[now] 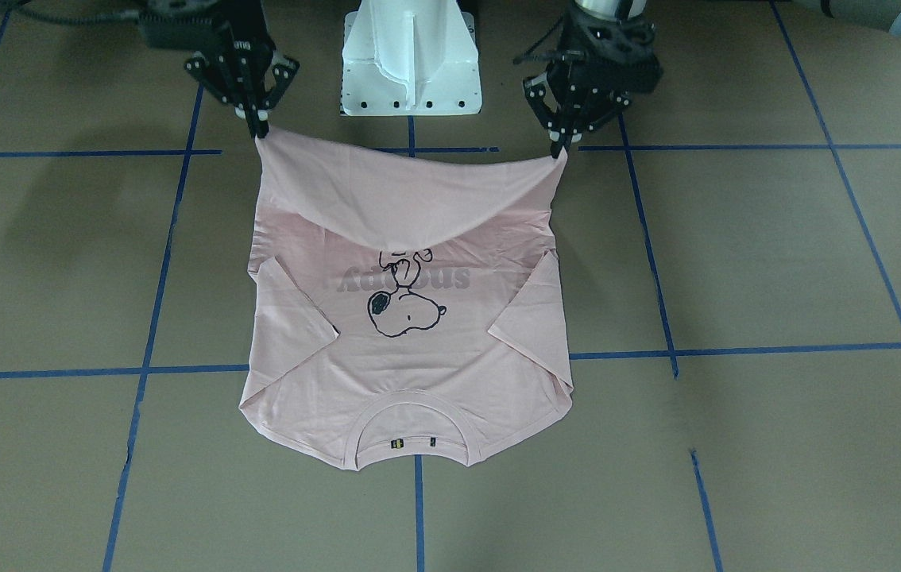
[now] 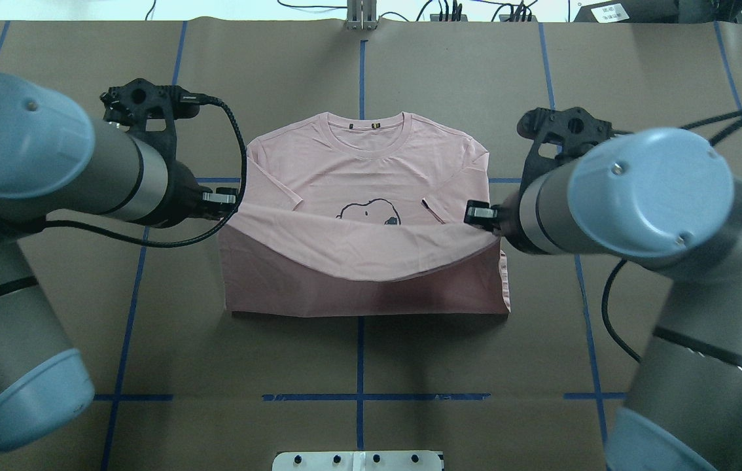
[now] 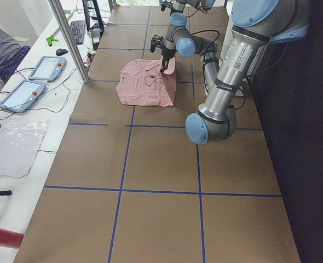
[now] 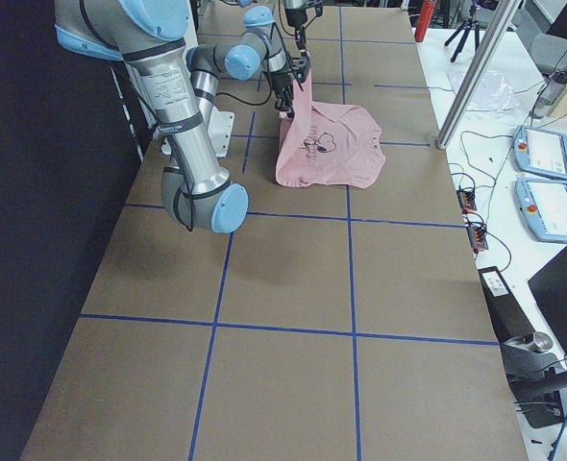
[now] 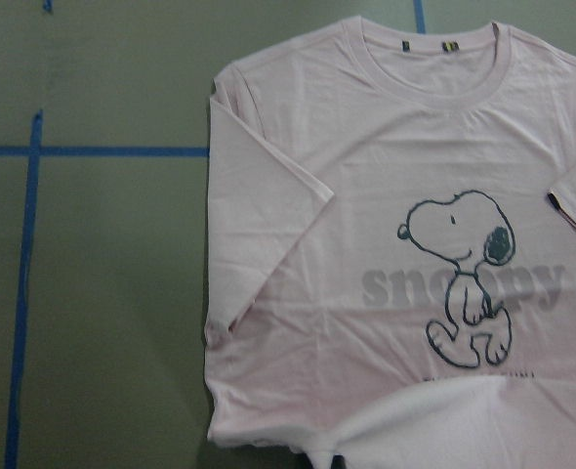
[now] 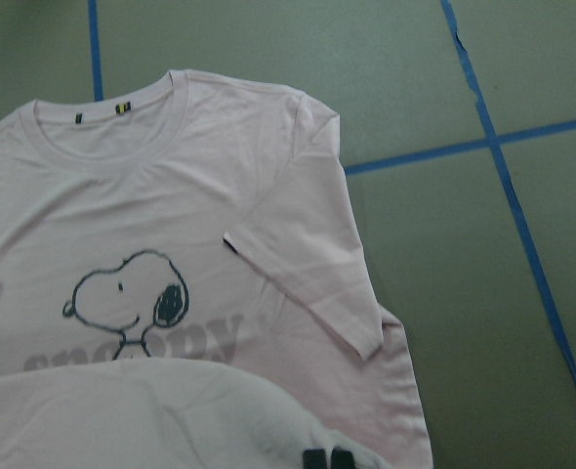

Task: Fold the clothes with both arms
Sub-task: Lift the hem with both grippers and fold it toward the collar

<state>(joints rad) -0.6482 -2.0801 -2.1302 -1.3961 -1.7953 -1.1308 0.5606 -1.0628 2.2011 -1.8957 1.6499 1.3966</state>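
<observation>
The T-shirt's hem corner, now lifted off the table, will be released by my left gripper at the T-shirt shoulder's outer tip [image 1: 573,387] [image 5: 214,90], straight up the same side of the T-shirt.
The pale pink T-shirt [image 2: 358,163] lies face up on the table, collar [image 1: 415,429] away from the robot and both sleeves folded inward on either side of the Snoopy drawing [image 1: 403,306]. Its bottom hem is lifted off the table and sags in the middle. My left gripper [image 2: 227,196] is shut on the hem's left corner and my right gripper [image 2: 479,212] is shut on the right corner. In the front-facing view the left gripper [image 1: 558,149] pinches the corner on the view's right, the right gripper [image 1: 258,131] the other. The wrist views show the shirt [image 5: 366,244] [image 6: 171,195] below the raised hem.
Brown paper with blue tape lines [image 2: 359,396] covers the table. The white pedestal base [image 1: 411,56] stands behind the shirt on the robot's side. A metal pole [image 3: 68,38] and two tablets [image 3: 33,82] sit along the far table edge.
</observation>
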